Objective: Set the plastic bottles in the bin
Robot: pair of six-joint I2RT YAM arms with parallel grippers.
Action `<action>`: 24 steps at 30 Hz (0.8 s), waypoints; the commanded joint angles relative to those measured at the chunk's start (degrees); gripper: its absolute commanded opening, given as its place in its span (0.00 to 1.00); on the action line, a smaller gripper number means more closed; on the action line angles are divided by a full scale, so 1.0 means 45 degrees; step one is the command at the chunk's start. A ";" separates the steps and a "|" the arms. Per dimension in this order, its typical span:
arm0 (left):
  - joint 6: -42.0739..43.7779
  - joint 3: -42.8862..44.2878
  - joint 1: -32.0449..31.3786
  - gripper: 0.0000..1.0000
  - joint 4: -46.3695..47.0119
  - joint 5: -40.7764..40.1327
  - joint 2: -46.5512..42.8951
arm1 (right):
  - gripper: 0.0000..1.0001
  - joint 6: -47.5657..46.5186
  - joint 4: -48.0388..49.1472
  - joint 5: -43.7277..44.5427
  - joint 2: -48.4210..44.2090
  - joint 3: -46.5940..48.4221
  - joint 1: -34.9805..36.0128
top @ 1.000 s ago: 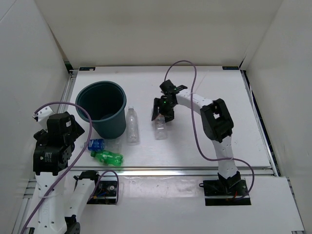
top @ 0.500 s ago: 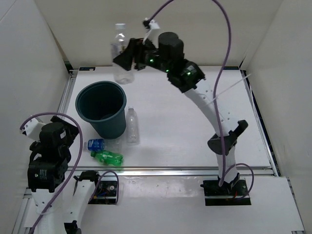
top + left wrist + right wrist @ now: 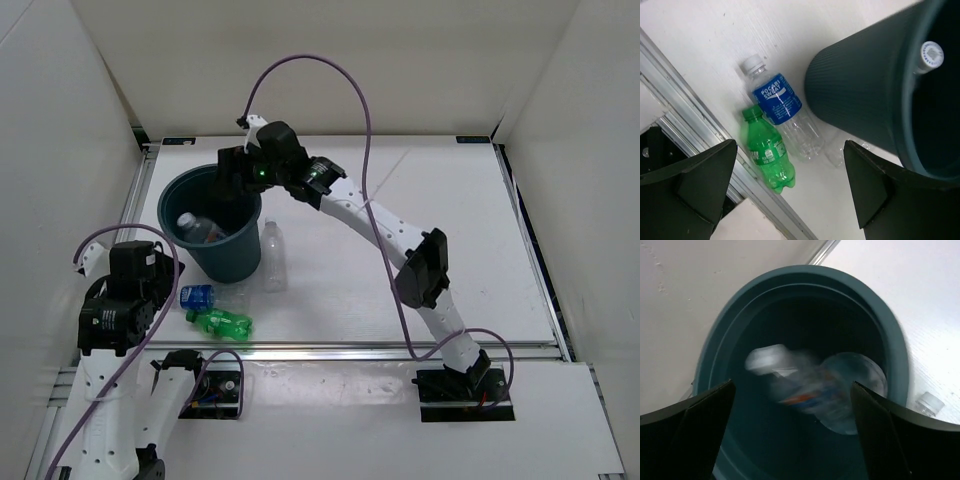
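I will next move my left gripper to the green bottle by the front rail and close it on the label (image 3: pixel 221 322) (image 3: pixel 768 153) around the bottle's middle.
The dark teal bin (image 3: pixel 222 262) stands at the table's left. My right gripper (image 3: pixel 233 184) hangs open just over its mouth. In the right wrist view a clear bottle (image 3: pixel 815 390), blurred, lies free inside the bin (image 3: pixel 805 275) below the open gripper (image 3: pixel 792 385). Its white cap (image 3: pixel 932 54) shows in the left wrist view. Another clear bottle (image 3: pixel 272 257) lies right of the bin. The blue-labelled bottle (image 3: pixel 777 102) and the green bottle (image 3: pixel 767 152) lie side by side by the front rail. My left gripper (image 3: pixel 790 145) hovers open above them, holding nothing.
An aluminium rail (image 3: pixel 380 348) runs along the table's front edge, close to the green bottle. White walls enclose the table on the left, back and right. The right arm's purple cable (image 3: pixel 330 75) arcs high over the table.
My right gripper carried the clear bottle from the table right of the bin up over its mouth and opened; the bottle now lies inside. The left arm shifted slightly.
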 commanded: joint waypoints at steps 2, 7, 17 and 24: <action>-0.0750 -0.0093 -0.0029 0.99 -0.0170 0.0157 -0.0376 | 0.99 -0.0823 0.0054 0.1381 -0.2499 -0.0161 0.0084; -0.0888 -0.0210 -0.0029 0.99 -0.0170 -0.0234 -0.0631 | 0.99 0.1708 -0.0613 0.2684 -0.5353 -0.4489 -0.2212; -0.0751 -0.0327 -0.0029 0.99 -0.0403 -0.0470 -0.0631 | 0.99 0.2635 -0.0883 -0.3139 -0.4132 -0.9093 -0.4410; -0.0517 -0.0464 -0.0029 0.99 -0.0717 -0.0352 -0.0377 | 0.99 0.1931 -0.3189 -0.2514 -0.0322 -0.4703 -0.2964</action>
